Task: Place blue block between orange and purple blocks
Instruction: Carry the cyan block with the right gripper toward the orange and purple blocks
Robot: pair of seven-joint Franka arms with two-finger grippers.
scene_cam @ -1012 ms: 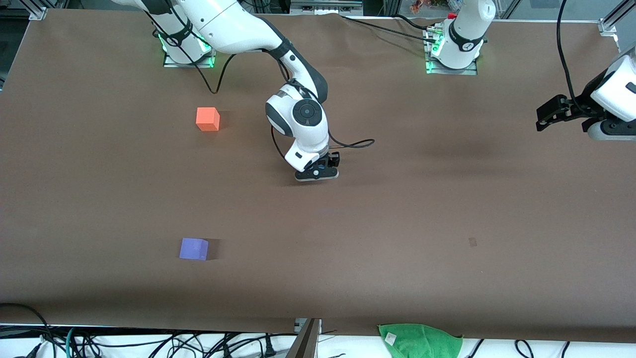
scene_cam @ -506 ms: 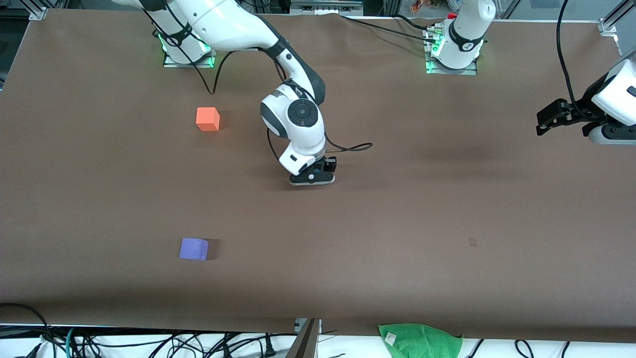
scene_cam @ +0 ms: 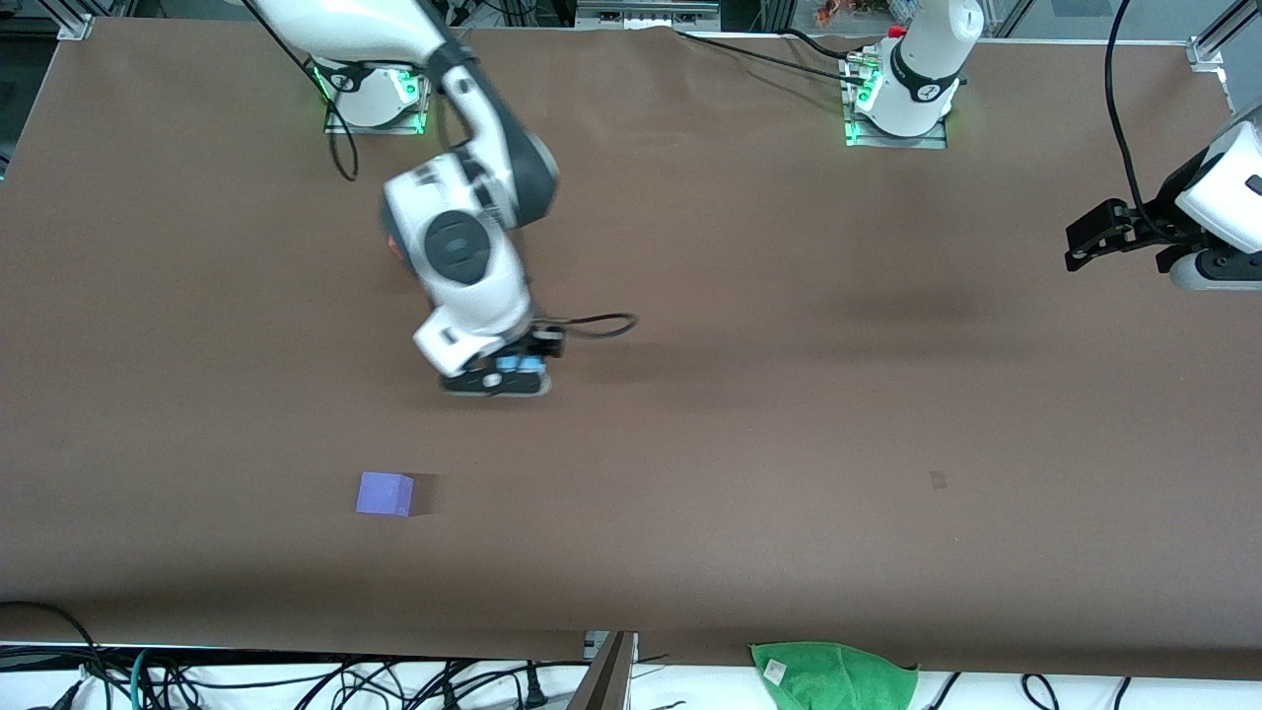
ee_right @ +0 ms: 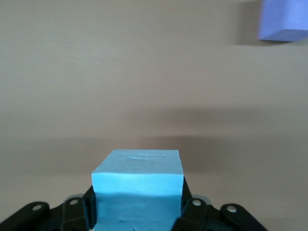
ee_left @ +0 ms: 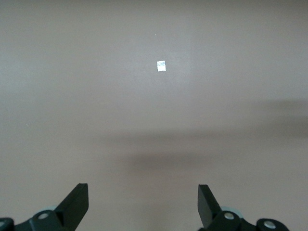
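Next, my right gripper lets go of the blue block on the brown table midway point(scene_cam: 402, 359) between the purple and orange blocks.
My right gripper point(scene_cam: 496, 381) is shut on the light sky-blue block point(scene_cam: 514, 364) and holds it high above the brown table, over the stretch between the other two cubes. In the right wrist view the blue block point(ee_right: 137, 185) fills the space between the jaws of the right gripper point(ee_right: 137, 214). The violet-purple block point(scene_cam: 385, 493) sits on the table nearer the front camera and also shows in the right wrist view point(ee_right: 284, 20). The orange block is hidden by the right arm's wrist. My left gripper point(scene_cam: 1083, 240) waits open and empty over the left arm's end of the table; it also shows in the left wrist view point(ee_left: 143, 204).
A green cloth point(scene_cam: 834, 674) lies at the table's front edge. A small dark mark point(scene_cam: 938, 480) is on the table, and a small white scrap point(ee_left: 161, 66) shows in the left wrist view. Cables run along the front edge and near the arm bases.
My right gripper has carried the blue block toward the right arm's end of the table and nearer the front camera. The right arm now hides the orange block. The left arm has barely moved.
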